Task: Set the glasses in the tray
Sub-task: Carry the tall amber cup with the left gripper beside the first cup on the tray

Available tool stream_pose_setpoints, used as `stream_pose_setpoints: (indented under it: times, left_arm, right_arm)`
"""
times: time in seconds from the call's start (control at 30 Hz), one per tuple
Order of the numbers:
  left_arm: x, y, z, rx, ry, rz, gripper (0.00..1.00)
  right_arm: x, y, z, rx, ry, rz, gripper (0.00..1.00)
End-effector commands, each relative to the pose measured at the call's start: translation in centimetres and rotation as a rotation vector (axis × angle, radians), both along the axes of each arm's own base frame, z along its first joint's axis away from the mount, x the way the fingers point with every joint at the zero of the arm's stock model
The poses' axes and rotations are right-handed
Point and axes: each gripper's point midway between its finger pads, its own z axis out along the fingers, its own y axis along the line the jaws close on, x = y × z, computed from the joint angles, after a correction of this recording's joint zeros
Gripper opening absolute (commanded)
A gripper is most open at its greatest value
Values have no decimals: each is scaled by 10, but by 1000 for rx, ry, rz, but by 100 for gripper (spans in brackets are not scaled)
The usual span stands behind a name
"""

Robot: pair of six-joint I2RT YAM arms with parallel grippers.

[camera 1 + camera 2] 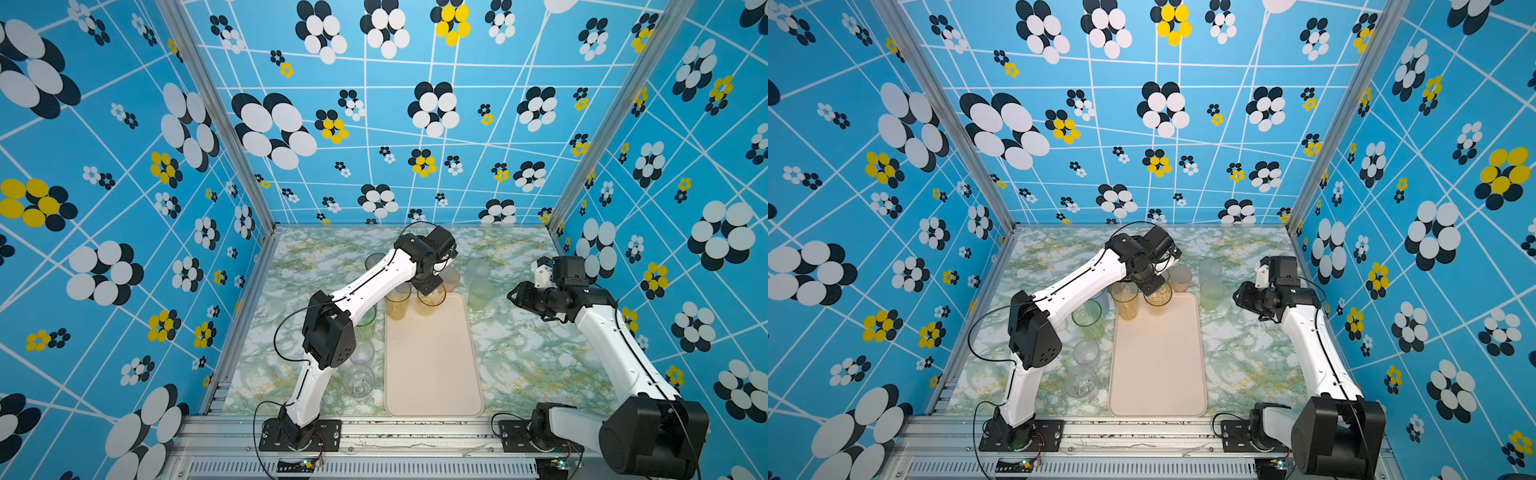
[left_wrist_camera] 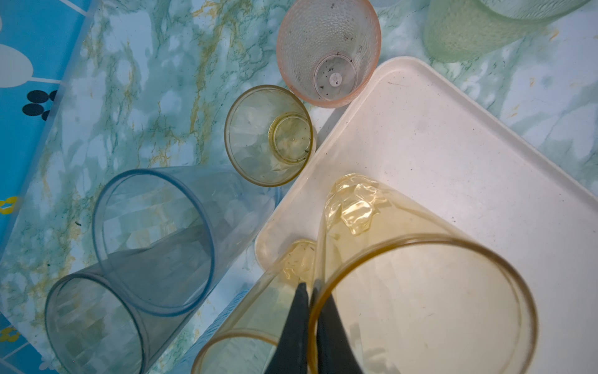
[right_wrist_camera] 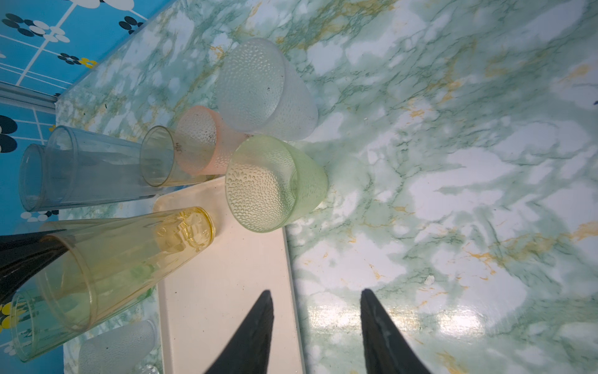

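The robot's left gripper needs to release the tall amber glass on the cream tray's far end (image 1: 429,313) (image 2: 367,200), next to the second amber glass.
The cream tray (image 1: 432,365) lies mid-table, seen in both top views. My left gripper (image 2: 310,286) is shut on the rim of a tall amber glass (image 2: 420,291), one finger inside and one outside. That glass (image 1: 432,300) has its base over the middle of the tray's far end. A second amber glass (image 1: 397,305) stands at the tray's left edge. My right gripper (image 3: 317,293) is open and holds nothing, hovering over the marble right of the tray, short of a pale green dimpled glass (image 3: 275,184).
Beyond the tray's far end stand a pink glass (image 2: 326,51), a small amber one (image 2: 268,136) and a frosted one (image 3: 262,87). Blue (image 2: 152,239) and grey (image 2: 94,323) glasses stand further left. A green (image 1: 1087,318) and two clear glasses (image 1: 1081,380) line the tray's left side.
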Motion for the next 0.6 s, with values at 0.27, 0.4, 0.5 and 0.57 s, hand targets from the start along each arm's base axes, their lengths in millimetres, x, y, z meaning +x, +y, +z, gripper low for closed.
stream_pose_setpoints:
  times: [0.27, 0.4, 0.5, 0.57]
  left_arm:
    - [5, 5, -5, -5, 47, -2, 7]
    - [6, 4, -9, -5, 59, -4, 6]
    - [7, 4, -11, -4, 67, -7, 6]
    - [7, 3, -13, -5, 74, -9, 7]
  right_arm:
    - [1, 5, 0, -15, 16, 7, 46]
    - [1, 5, -1, -18, 19, 8, 47]
    - [1, 5, -1, -18, 19, 7, 47]
    - [1, 6, -1, -19, 19, 9, 47]
